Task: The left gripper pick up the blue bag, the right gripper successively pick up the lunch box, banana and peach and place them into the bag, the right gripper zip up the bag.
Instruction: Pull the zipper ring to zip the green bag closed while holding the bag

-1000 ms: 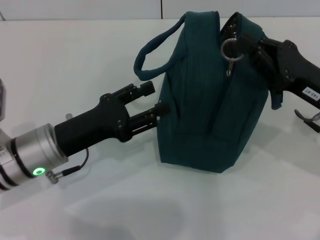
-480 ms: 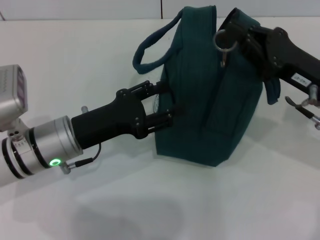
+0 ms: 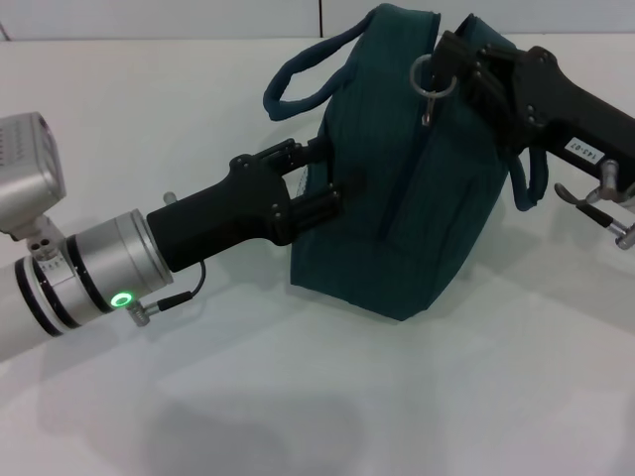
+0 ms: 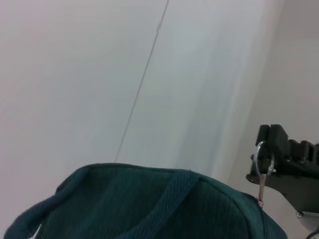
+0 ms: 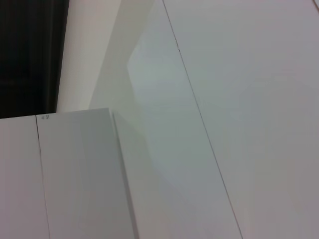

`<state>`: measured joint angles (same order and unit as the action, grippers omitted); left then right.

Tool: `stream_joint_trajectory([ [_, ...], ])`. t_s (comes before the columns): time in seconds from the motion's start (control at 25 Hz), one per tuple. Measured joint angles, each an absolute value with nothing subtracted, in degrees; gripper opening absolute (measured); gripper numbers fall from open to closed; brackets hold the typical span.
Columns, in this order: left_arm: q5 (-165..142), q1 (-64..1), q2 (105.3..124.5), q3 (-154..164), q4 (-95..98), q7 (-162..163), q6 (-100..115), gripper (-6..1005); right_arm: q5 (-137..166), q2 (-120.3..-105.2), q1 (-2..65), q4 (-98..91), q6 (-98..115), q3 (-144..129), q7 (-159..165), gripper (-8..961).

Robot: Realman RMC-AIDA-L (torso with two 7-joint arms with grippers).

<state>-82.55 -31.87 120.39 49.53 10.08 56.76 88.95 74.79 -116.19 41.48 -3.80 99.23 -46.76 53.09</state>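
Note:
The robot's right gripper needs to release the ring zipper pull, now held at the bag's top, against the upper front of the blue bag [image 3: 437,166], beside the bag's seam.
The blue bag [image 3: 417,188] stands on the white table, leaning a little, with its top partly unzipped. One loop handle [image 3: 298,84] arches off its left side and another hangs on its right. My left gripper [image 3: 332,175] is open, its two fingertips against the bag's left side wall. At the bag's top, my right gripper [image 3: 444,61] is shut on the ring zipper pull [image 3: 431,81]. The left wrist view shows the bag's top [image 4: 149,204] and the ring [image 4: 262,160] at the right gripper [image 4: 273,149]. The lunch box, banana and peach are out of view.
The white table [image 3: 298,397] spreads around the bag, with a pale wall behind. A silver clamp [image 3: 600,203] sticks out under the right arm. The right wrist view holds white wall panels [image 5: 199,124] and a dark area at the upper left.
The right gripper has pulled the zipper ring leftward, and the bag has slid and tilted left. The left gripper has moved right, staying at the bag's left side.

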Motion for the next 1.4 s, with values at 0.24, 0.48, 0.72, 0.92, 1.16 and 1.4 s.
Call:
stream_joint_trajectory([
  [0.24,-82.65,-32.15,120.36,49.57,10.0,54.98,88.85,564,74.78,-116.19,41.3,-3.8,99.06,-46.71,53.08,10],
  [0.48,-82.61,-32.25,120.27,49.66,10.09,54.96,88.85,324,74.79,-116.19,41.2,-3.85,99.02,-46.41,53.08,8],
  [0.72,-82.92,-32.75,120.09,51.53,10.27,55.37,88.86,141,73.84,-116.19,41.08,-3.21,98.77,-46.19,53.53,7],
  [0.92,-83.08,-32.74,119.95,53.19,10.54,55.59,89.17,88,71.67,-116.19,40.39,-3.09,98.69,-46.11,53.59,6],
  [1.16,-83.82,-32.3,119.74,55.84,10.64,56.53,90.21,68,67.47,-116.18,39.09,-3.39,95.88,-46.04,56.79,4],
  [1.4,-83.85,-30.85,119.12,59.13,10.71,57.26,94.61,60,65.35,-116.18,38.76,-3.63,92.15,-46.05,58.71,9],
])
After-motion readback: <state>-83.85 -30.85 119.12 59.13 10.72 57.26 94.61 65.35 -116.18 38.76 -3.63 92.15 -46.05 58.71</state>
